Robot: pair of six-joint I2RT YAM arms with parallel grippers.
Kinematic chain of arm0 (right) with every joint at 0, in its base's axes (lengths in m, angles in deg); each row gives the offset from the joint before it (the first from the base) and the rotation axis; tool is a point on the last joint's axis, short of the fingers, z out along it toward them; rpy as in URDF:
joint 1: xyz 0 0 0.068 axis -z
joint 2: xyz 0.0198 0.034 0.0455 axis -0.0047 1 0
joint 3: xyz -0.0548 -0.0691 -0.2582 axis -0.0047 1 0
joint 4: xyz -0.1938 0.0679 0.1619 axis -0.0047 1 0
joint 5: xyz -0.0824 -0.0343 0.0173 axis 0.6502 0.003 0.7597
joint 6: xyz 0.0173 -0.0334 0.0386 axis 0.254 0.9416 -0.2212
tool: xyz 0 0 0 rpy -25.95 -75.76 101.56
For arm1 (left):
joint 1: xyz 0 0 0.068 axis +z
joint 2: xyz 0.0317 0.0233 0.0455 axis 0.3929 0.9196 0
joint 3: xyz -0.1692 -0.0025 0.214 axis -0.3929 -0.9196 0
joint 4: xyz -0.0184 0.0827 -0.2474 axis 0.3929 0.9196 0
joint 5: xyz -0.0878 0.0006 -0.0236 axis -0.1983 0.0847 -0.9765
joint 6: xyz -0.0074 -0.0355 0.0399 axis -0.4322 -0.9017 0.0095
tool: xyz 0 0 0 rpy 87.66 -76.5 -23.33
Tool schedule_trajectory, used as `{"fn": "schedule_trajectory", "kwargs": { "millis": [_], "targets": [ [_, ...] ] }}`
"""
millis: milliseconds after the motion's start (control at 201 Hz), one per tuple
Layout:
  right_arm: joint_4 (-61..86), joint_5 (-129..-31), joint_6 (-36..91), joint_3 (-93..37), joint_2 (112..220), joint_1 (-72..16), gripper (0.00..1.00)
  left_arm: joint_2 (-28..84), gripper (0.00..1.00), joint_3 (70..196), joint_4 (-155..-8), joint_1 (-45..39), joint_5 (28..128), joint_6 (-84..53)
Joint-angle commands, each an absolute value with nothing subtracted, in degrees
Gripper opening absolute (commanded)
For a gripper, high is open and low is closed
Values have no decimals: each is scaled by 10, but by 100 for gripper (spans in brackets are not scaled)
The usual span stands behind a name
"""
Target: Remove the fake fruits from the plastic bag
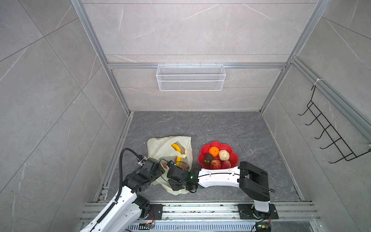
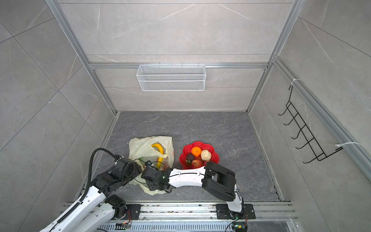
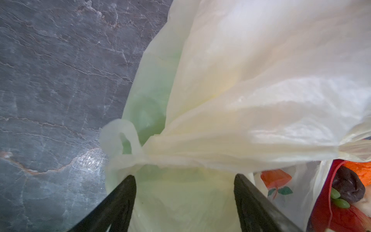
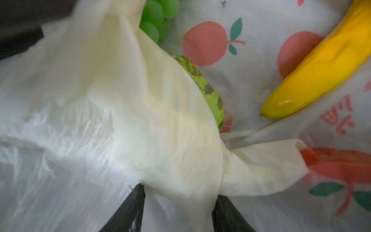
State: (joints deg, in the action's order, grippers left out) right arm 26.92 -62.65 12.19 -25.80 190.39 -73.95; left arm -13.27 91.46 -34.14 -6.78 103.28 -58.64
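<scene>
The bag's fold partly covers the green round fruit; my left gripper needs to hold the bag's edge (image 3: 189, 161) aside for my right gripper.
The plastic bag (image 1: 160, 148) (image 2: 140, 148) lies crumpled on the dark floor, mouth open. A yellow banana (image 1: 176, 149) (image 4: 321, 70) rests inside it, beside a green grape bunch (image 4: 158, 18) and a green round fruit (image 4: 208, 92). My left gripper (image 3: 183, 177) is open, its jaws wide apart just short of a twisted bag handle (image 3: 124, 140). My right gripper (image 4: 179, 190) stands open with a fold of the bag running between its fingers. In both top views the two wrists meet over the bag's near half. An orange (image 1: 213, 151), a peach (image 1: 223, 155), a dark brown fruit (image 1: 208, 157) and red fruits lie outside the bag.
Those fruits sit on a red flower-shaped plate (image 1: 215, 143) (image 2: 198, 143) right of the bag; my right forearm crosses its near edge. A white wire basket (image 1: 190, 77) hangs on the back wall, a black hook rack (image 1: 329, 130) on the right wall.
</scene>
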Motion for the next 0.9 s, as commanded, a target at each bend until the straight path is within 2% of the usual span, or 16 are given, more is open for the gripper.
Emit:
{"fn": "schedule_trajectory", "kwargs": {
  "millis": [0,114,398,567,747,896],
  "targets": [
    [255,-619,122,-266,1915,-743,55,-114,83,943,-338,-68,1012,-585],
    [253,-614,126,-267,1917,-743,55,-106,88,950,-344,-68,1004,-581],
    [237,-599,116,-253,1911,-743,55,-151,92,932,-389,-68,981,-567],
    [215,-592,113,-235,1894,-743,55,-78,93,940,-353,-68,998,-571],
    [192,-586,111,-207,1873,-743,56,-36,80,944,-347,-68,1021,-573],
    [186,-556,104,-182,1840,-743,59,-60,48,927,-321,-68,1035,-595]
  ]
}}
